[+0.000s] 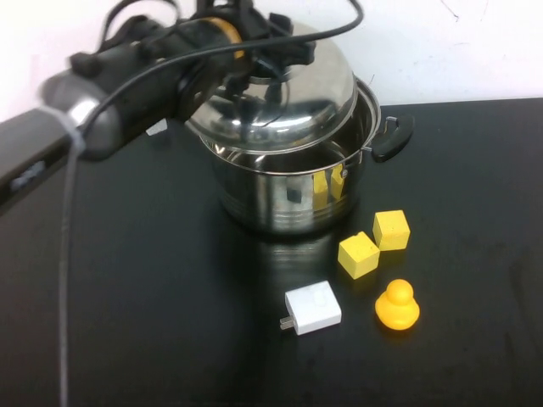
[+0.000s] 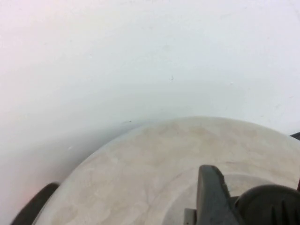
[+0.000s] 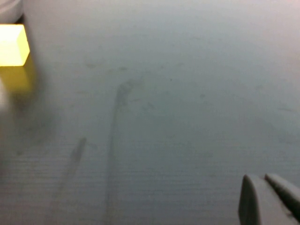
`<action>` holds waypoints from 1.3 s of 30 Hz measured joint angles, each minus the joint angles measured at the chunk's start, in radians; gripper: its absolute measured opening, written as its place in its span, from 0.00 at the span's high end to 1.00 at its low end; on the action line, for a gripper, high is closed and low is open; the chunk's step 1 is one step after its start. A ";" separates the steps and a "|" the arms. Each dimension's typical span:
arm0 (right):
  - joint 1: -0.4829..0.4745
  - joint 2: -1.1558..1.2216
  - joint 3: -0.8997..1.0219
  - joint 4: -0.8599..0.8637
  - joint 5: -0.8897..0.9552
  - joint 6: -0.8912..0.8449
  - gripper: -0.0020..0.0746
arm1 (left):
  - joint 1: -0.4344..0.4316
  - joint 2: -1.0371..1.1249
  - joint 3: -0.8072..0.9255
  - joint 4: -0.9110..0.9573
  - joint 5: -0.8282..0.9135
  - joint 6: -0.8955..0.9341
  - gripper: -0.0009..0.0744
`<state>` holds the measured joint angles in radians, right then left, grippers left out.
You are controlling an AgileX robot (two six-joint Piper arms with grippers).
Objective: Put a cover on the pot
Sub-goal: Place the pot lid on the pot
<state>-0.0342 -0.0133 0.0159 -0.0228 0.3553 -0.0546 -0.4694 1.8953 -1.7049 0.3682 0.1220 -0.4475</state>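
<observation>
My left gripper is holding the domed steel lid. It will let go of the lid flat on the steel pot's rim (image 1: 299, 111), closing the gap there.
The large shiny steel pot (image 1: 288, 191) stands at the back middle of the black table, with a black loop handle (image 1: 392, 136) on its right. My left gripper (image 1: 254, 51) is shut on the black knob of the domed steel lid (image 1: 280, 93). It holds the lid tilted over the pot's mouth, and a gap at the near side shows the pot's inside. In the left wrist view the lid's dome (image 2: 154, 164) fills the lower part, with the knob (image 2: 272, 206) beside one finger (image 2: 211, 197). My right gripper (image 3: 267, 197) is shut and empty, low over bare table.
Two yellow blocks (image 1: 358, 254) (image 1: 391, 229), a yellow duck (image 1: 397, 305) and a white charger plug (image 1: 313, 308) lie in front of the pot, to the right. One yellow block (image 3: 11, 44) shows in the right wrist view. A white wall stands behind the table.
</observation>
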 joint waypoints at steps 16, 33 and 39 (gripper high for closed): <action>0.000 0.000 0.000 0.000 0.000 0.000 0.98 | -0.060 0.134 -0.166 0.000 0.164 0.000 0.58; 0.000 0.000 0.000 0.000 0.000 0.000 0.98 | -0.060 0.144 -0.169 -0.029 0.168 -0.051 0.58; 0.000 0.000 0.000 0.000 0.000 0.000 0.98 | -0.060 0.150 -0.170 -0.029 0.161 -0.054 0.58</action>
<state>-0.0342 -0.0133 0.0159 -0.0228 0.3553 -0.0546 -0.5289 2.0449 -1.8751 0.3388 0.2827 -0.5020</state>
